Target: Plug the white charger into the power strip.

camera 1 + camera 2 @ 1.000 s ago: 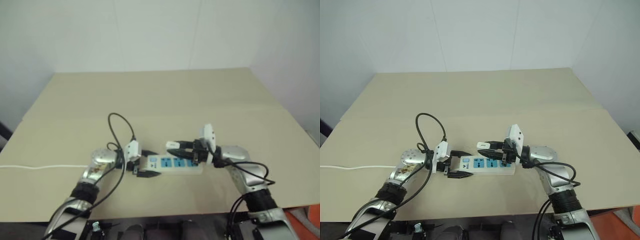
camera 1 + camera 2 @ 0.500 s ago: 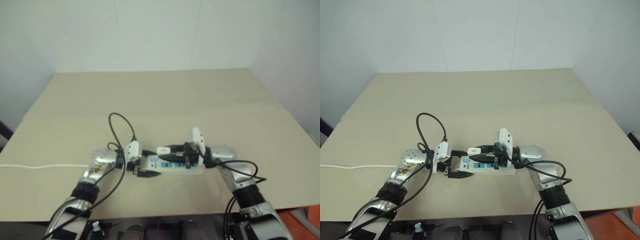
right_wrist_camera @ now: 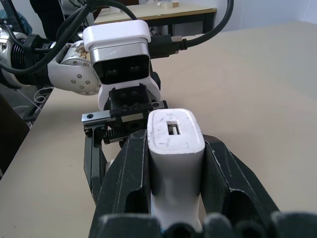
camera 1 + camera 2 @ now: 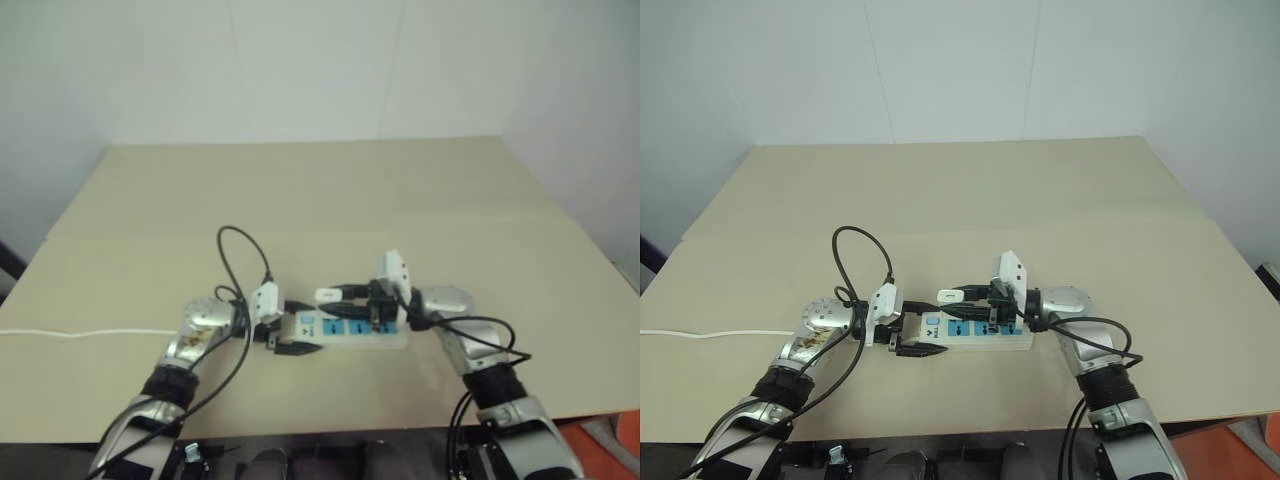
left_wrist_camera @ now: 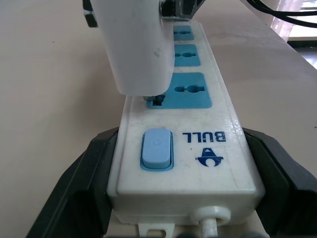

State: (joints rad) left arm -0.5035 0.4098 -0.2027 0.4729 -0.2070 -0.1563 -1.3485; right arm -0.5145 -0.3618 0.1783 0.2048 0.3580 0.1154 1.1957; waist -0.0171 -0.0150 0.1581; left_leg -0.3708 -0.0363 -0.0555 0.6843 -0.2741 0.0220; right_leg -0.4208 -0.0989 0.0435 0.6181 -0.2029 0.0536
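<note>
My right gripper is to let go of the white charger standing in the blue socket (image 4: 334, 317) nearest the power strip's switch.
The power strip (image 4: 985, 336) lies on the table, a long white bar with blue socket faces. My left gripper (image 4: 930, 328) is shut on its switch end, one black finger (image 5: 81, 178) on each side of the strip (image 5: 198, 148). My right gripper (image 3: 174, 145) is shut on the white charger (image 3: 173, 131) and holds it over the strip from the right. In the left wrist view the charger (image 5: 133, 44) hangs at the edge of the first blue socket (image 5: 190, 91), with its dark prong tip right at the socket face.
The strip's thin white cord (image 4: 700, 334) runs off to the left across the tan table (image 4: 990, 200). Black cables loop above my left wrist (image 4: 855, 255). White walls stand behind the table's far edge.
My right wrist has turned a little, swinging the charger slightly leftward over the strip towards the switch end. The left gripper and the strip have stayed put.
</note>
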